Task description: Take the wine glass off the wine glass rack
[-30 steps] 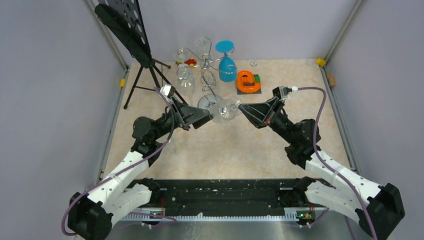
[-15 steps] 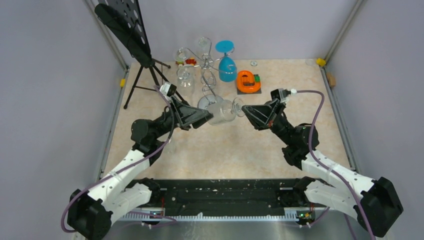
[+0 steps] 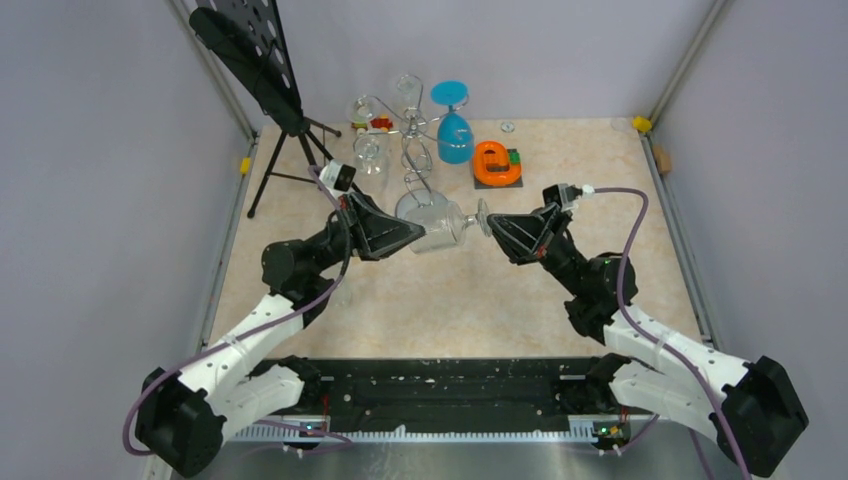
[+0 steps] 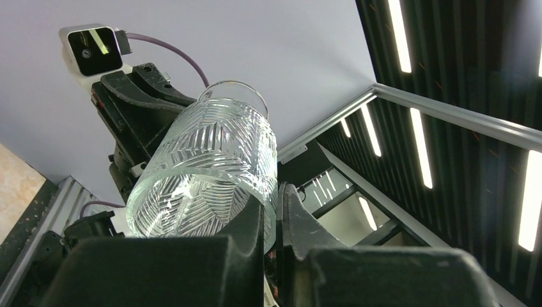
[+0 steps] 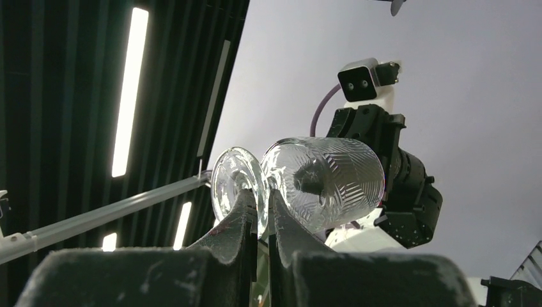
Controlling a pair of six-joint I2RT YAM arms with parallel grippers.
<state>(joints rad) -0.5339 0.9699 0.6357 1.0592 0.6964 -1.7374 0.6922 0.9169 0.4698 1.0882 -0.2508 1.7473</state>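
My left gripper is holding the clear wine glass. It will let go of the glass on the table [image 3: 385, 302] between the rack's base and the black edge.
A clear cut-pattern wine glass [image 3: 441, 227] lies on its side in the air between my two grippers, in front of the chrome wine glass rack [image 3: 414, 140]. My left gripper [image 3: 417, 236] is shut on the rim of its bowl, one finger inside the bowl [image 4: 204, 169] and one outside; the left gripper [image 4: 279, 195] pinches the glass wall. My right gripper [image 3: 488, 223] is shut on the round foot [image 5: 235, 184] of the glass, with the bowl [image 5: 329, 179] beyond the right gripper [image 5: 263, 197]. The glass hangs free of the rack's hooks.
The rack's hook arms hold a clear glass [image 3: 370, 152], another clear one [image 3: 407, 88] and a blue glass [image 3: 455, 132]. An orange object [image 3: 497, 163] lies right of the rack. A black tripod music stand [image 3: 262, 70] occupies the back left corner.
My left gripper has gone from open to shut on the bowl's rim. The glass has tipped level and stayed about where it was.
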